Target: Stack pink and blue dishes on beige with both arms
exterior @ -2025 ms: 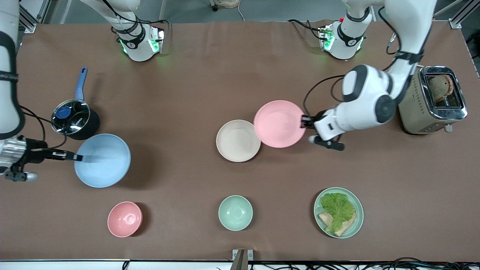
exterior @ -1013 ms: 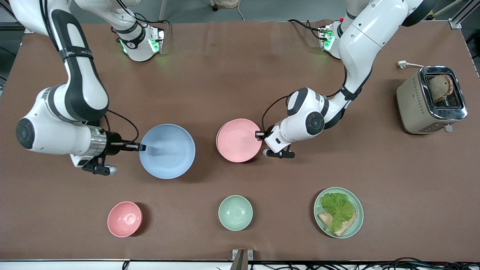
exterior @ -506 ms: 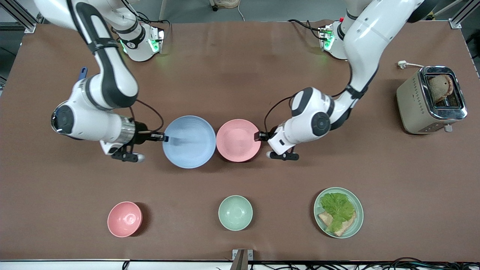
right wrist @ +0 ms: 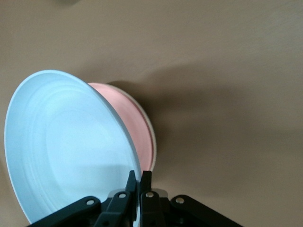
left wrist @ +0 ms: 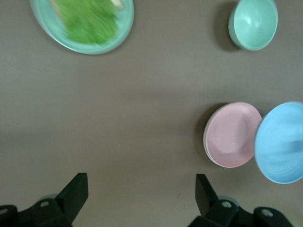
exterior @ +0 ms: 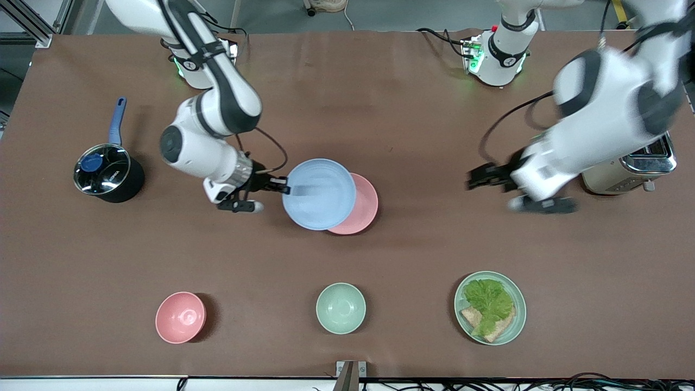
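Observation:
Next, I release the light blue plate from my right gripper on top of the pink plate (exterior: 343,201) (right wrist: 104,139), which will complete the stack on the beige plate. The blue plate is tilted partly over the pink one now.
My right gripper (exterior: 286,187) (right wrist: 138,177) is shut on the rim of the light blue plate (exterior: 320,195) (right wrist: 61,142). It holds the plate tilted in the air, partly over the pale pink plate (exterior: 365,209) (right wrist: 132,123). The pink plate lies on the beige plate (right wrist: 154,142), of which only a thin pale rim shows. My left gripper (exterior: 473,178) (left wrist: 141,194) is open and holds nothing, up over bare table between the stack and the toaster. The left wrist view also shows the pink plate (left wrist: 232,135) and the blue plate (left wrist: 281,142).
A toaster (exterior: 632,163) stands at the left arm's end, partly hidden by that arm. A black pot with a blue handle (exterior: 108,174) sits at the right arm's end. Nearer the front camera are a pink bowl (exterior: 181,317), a mint bowl (exterior: 341,308) and a mint plate with lettuce and bread (exterior: 490,308).
My left gripper let go of the pink plate on the beige one and swung away toward the toaster. My right arm carried the blue plate sideways until it overlaps the pink plate.

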You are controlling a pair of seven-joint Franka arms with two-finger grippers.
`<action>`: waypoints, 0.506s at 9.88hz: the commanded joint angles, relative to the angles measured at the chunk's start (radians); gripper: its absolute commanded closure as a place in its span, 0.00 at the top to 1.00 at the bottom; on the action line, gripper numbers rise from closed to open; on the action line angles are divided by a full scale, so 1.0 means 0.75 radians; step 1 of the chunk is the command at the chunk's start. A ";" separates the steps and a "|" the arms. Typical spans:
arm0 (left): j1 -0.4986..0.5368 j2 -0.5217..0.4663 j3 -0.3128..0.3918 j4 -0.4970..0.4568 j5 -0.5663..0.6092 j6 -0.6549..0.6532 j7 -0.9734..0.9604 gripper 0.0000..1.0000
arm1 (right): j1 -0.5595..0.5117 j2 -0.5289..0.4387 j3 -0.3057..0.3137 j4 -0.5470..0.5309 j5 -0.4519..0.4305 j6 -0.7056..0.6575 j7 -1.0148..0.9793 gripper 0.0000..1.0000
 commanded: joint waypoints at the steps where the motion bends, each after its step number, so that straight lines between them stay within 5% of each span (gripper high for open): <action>1: -0.014 -0.151 0.112 -0.064 0.173 -0.046 0.160 1.00 | 0.092 0.063 -0.013 -0.025 0.049 0.137 0.028 0.05; 5: 0.013 -0.307 0.147 -0.032 0.305 -0.189 0.159 1.00 | 0.186 0.149 -0.013 -0.025 0.081 0.301 0.069 0.06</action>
